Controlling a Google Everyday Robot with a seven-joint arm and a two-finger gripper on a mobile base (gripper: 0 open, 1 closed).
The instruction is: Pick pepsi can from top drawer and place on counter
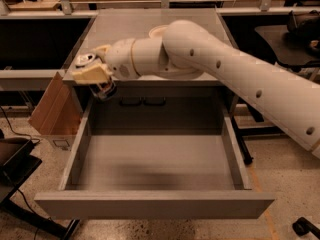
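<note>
Next, my gripper sets the pepsi can down on the counter [109, 64], close to its front corner by the cardboard box.
My gripper [92, 70] is shut on the pepsi can [98, 82], whose silver top [84, 59] shows above the tan fingers [91, 74] and whose dark body hangs below them. The can is held in the air at the front left corner of the counter [130, 26], level with its edge. The top drawer [155, 164] stands pulled out below, its grey floor bare. My white arm reaches in from the right across the counter front.
A white bowl [156, 32] sits on the counter, mostly hidden behind my arm. A brown cardboard box [54, 111] leans against the cabinet's left side. Black stands are at the left and right on the floor.
</note>
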